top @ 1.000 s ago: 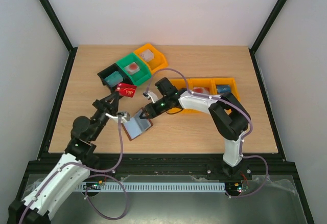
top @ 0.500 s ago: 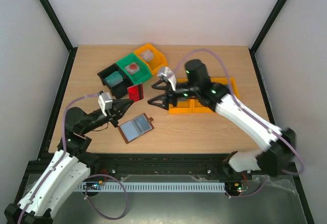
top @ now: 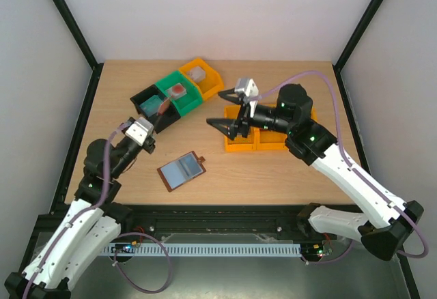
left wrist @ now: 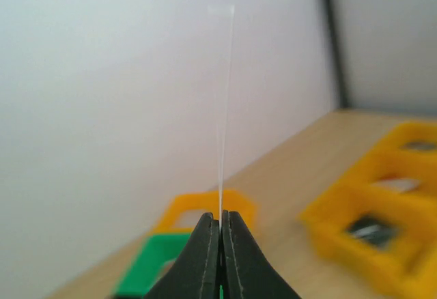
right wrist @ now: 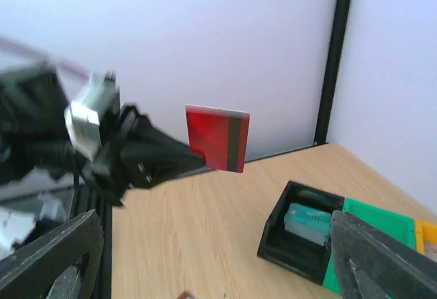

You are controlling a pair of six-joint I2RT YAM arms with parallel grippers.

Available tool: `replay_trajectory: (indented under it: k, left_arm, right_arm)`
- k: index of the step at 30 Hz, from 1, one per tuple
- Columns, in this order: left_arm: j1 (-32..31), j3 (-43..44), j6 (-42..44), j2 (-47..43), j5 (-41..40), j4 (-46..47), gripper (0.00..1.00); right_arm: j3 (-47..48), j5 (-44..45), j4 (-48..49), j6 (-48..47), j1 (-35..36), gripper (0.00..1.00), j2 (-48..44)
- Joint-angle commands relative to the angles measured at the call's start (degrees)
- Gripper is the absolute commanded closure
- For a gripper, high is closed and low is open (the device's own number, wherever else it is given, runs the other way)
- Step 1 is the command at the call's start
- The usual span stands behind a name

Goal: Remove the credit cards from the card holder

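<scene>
My right gripper is going to close on the red credit card's free edge [top: 168, 100] [right wrist: 237, 143], across from my left gripper, so that it can take over the card.
The card holder [top: 181, 171], a small brown wallet with a pale blue-grey inside, lies open and flat on the table, with neither gripper touching it. My left gripper [top: 156, 117] is raised beside the black bin and shut on a red credit card [right wrist: 217, 137] with a dark stripe. In the left wrist view that card [left wrist: 222, 108] shows edge-on as a thin pale line rising from the shut left gripper [left wrist: 220, 221]. My right gripper [top: 214, 109] hovers open and empty to the right of the card, facing it. Its fingers [right wrist: 58, 258] frame the right wrist view.
A black bin [top: 147, 101] with a teal item, a green bin [top: 179, 91] and an orange bin [top: 201, 75] stand at the back left. A row of orange bins [top: 273, 132] sits under my right arm. The black bin [right wrist: 307, 237] also shows in the right wrist view.
My right gripper opened, let go of the wallet and pulled back up to the right. My left gripper lifted the red card a little higher, and the wallet now lies flat.
</scene>
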Motion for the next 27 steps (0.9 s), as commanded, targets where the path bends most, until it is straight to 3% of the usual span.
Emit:
replay_trajectory:
  k: [1, 6, 9, 16, 23, 27]
  left_arm:
    - [-0.5, -3.0, 38.8, 1.1, -30.1, 8.1, 0.98]
    - [-2.2, -10.4, 72.2, 3.2, -29.1, 33.1, 0.98]
    - [-3.9, -10.6, 81.5, 4.4, -27.4, 35.7, 0.98]
    - [-6.5, -11.7, 88.8, 5.6, -25.3, 36.0, 0.98]
    - [-7.3, -11.9, 89.2, 6.2, -25.3, 35.5, 0.98]
    - [-7.4, -12.0, 89.3, 6.2, -25.7, 35.2, 0.98]
  right_arm:
    - [6.3, 7.4, 1.6, 16.1, -0.2, 0.12, 4.5]
    - [8.5, -0.9, 14.4, 44.0, -0.9, 0.21, 15.2]
    - [9.3, -3.0, 21.5, 51.6, 0.0, 0.22, 19.7]
    - [13.3, -2.4, 23.4, 51.9, 3.4, 0.23, 25.0]
    - [12.7, -4.9, 25.1, 54.4, 3.6, 0.59, 27.4]
    - [13.4, -5.5, 23.4, 54.3, 3.7, 0.62, 28.5]
